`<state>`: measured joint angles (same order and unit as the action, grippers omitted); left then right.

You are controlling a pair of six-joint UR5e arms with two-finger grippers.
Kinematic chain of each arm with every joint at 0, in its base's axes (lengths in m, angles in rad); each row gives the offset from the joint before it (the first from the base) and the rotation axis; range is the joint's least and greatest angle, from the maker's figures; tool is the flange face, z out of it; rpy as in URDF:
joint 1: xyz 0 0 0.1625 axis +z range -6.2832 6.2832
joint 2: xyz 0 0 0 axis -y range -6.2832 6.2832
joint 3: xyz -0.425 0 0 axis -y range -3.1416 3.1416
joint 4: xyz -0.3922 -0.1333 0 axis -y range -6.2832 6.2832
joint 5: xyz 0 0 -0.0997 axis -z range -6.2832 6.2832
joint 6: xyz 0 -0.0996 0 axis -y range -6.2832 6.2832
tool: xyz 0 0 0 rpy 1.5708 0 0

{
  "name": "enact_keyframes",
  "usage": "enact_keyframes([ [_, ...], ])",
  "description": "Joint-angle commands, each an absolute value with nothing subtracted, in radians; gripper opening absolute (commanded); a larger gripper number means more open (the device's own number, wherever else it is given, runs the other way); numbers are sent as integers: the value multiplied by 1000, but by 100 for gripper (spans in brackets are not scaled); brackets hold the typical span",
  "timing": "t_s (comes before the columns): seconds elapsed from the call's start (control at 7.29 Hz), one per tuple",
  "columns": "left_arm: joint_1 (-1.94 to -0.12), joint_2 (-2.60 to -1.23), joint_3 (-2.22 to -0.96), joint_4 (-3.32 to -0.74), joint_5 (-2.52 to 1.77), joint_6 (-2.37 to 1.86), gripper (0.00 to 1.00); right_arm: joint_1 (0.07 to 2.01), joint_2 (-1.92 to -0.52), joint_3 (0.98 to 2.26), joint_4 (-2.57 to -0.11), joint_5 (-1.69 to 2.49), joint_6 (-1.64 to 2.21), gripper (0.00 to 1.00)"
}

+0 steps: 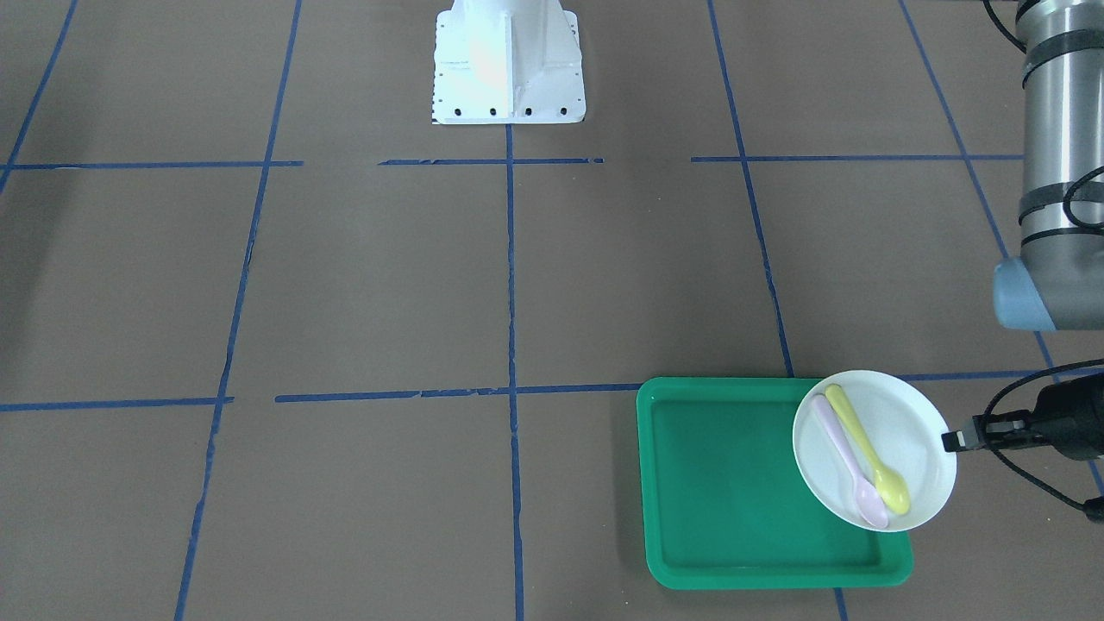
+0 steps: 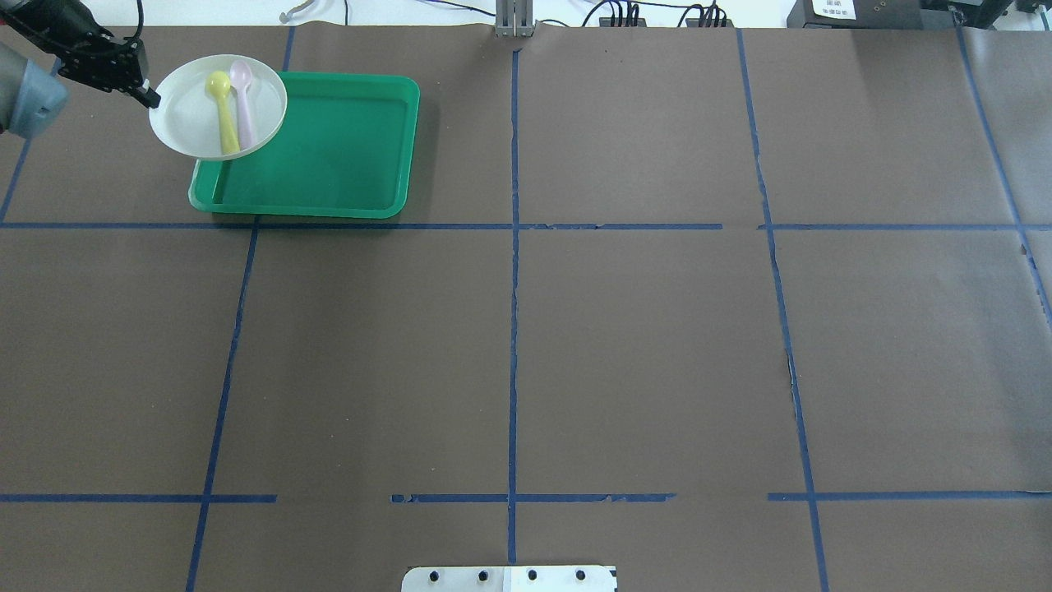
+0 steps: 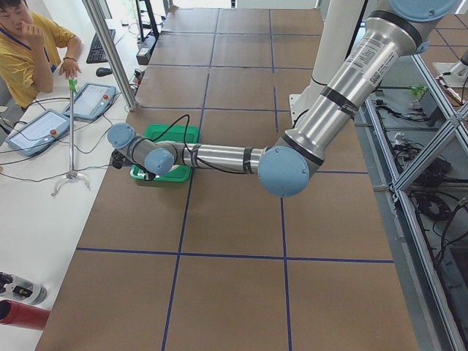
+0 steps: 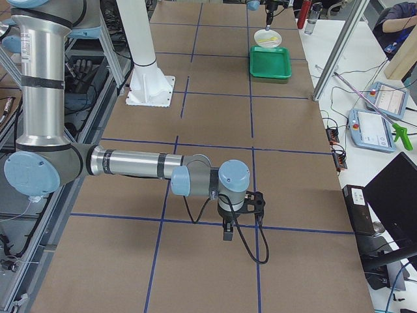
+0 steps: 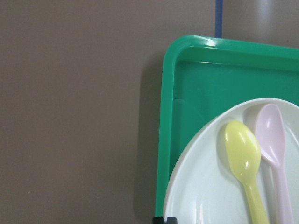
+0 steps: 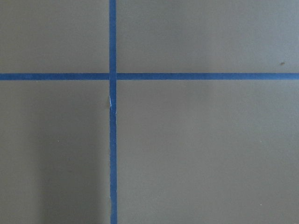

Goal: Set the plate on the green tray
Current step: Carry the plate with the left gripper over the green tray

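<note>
Next, my left gripper lets go of the white plate onto the bare bottom of the green tray, at a spot just past the tray's middle [image 1: 750, 477].
The white plate [image 1: 914, 440] carries a yellow spoon [image 1: 862, 444] and a pink spoon [image 1: 849, 461]. My left gripper [image 1: 949, 442] is shut on the plate's rim and holds it over the left-arm end of the green tray [image 1: 733, 483], partly overhanging that end's rim. In the overhead view the plate [image 2: 185, 115] covers the tray's [image 2: 329, 140] far left corner, with the gripper [image 2: 152, 100] at its left edge. The left wrist view shows the plate [image 5: 205, 186] above the tray [image 5: 196, 84]. My right gripper [image 4: 227, 236] shows only in the exterior right view, low over the table far from the tray; I cannot tell whether it is open or shut.
The brown table is marked with blue tape lines [image 2: 513, 247]. The robot's white base [image 1: 507, 65] stands at the middle of the table's robot side. An operator [image 3: 29, 44] sits beyond the tray's end of the table with tablets [image 3: 91, 99].
</note>
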<state>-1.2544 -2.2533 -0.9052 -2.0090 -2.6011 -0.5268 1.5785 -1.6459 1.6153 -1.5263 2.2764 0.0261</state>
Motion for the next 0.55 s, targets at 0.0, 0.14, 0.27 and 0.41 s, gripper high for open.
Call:
enact_keyframes([
  [0.0, -1195, -2304, -792, -2156, -2600, -595, 0, 1578, -1646, 1614, -1526, 2276, 25, 100],
  [0.14, -1181, -2313, -779, -2196, -2582, -624, 0, 1578, -1646, 1614, -1526, 2276, 25, 100],
  [0.27, -1172, -2318, -773, -2236, -2513, -652, 0, 1578, -1646, 1615, -1526, 2276, 25, 100],
  [0.41, -1145, -2321, -752, -2355, -2435, -786, 0, 1578, -1646, 1615, -1526, 2276, 25, 100],
])
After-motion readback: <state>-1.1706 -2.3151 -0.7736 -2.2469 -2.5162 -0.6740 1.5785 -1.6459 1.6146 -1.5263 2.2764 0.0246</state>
